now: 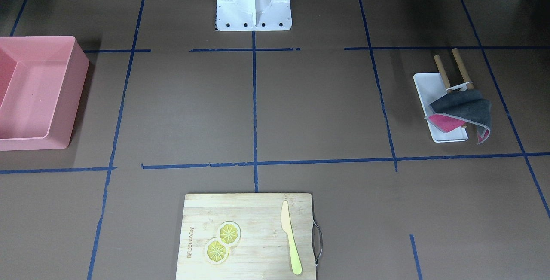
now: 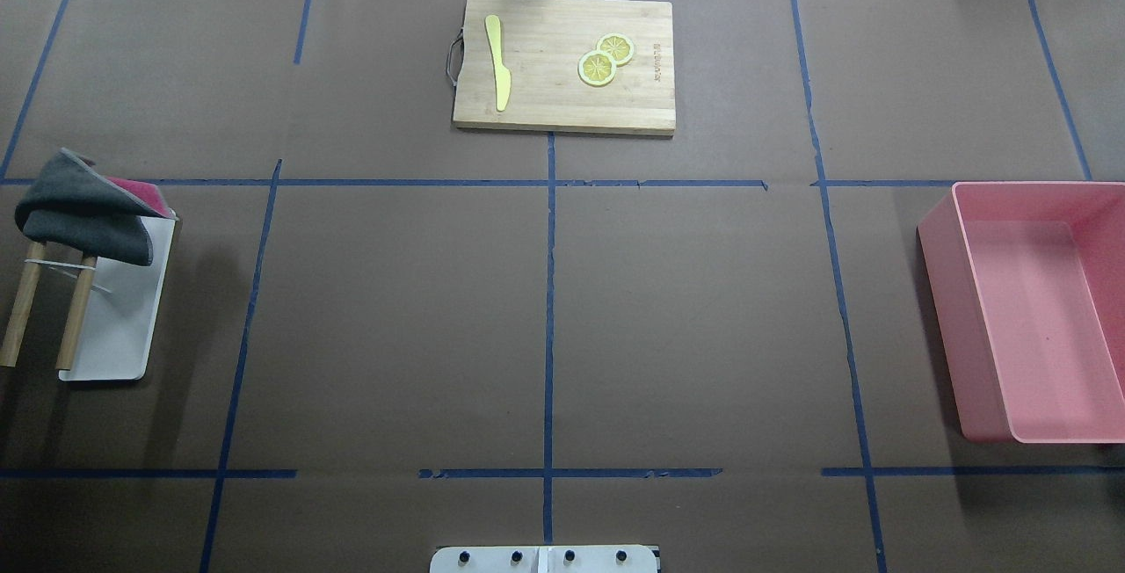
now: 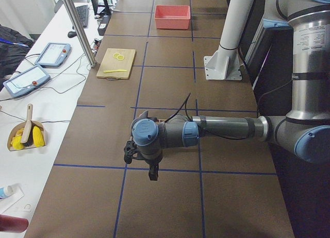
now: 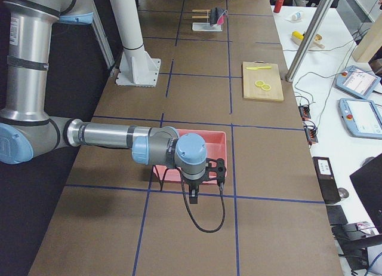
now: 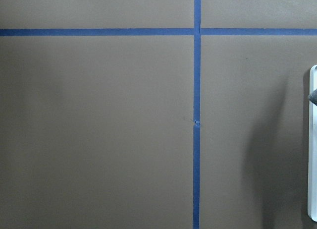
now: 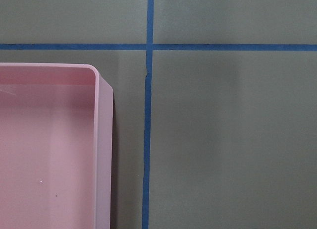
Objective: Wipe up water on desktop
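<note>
The grey and pink cloth's grey end (image 1: 484, 104) hangs past the white tray. My left gripper needs to go to the cloth next and close on that end.
The brown desktop (image 2: 685, 318) with its blue tape grid fills the overhead view; I see no water on it. A grey and pink cloth (image 2: 83, 213) hangs over a wooden rack (image 2: 48, 314) on a white tray (image 2: 119, 336) at the left edge. It also shows in the front view (image 1: 466, 110). My left gripper (image 3: 150, 171) shows only in the left side view, high over the table. My right gripper (image 4: 194, 195) shows only in the right side view, by the pink bin (image 4: 218, 146). I cannot tell whether either is open or shut.
A bamboo cutting board (image 2: 562, 107) at the far middle edge holds a yellow knife (image 2: 498, 72) and two lemon slices (image 2: 605, 59). The pink bin (image 2: 1028, 309) stands at the right. The white robot base (image 1: 253, 3) is at the near middle.
</note>
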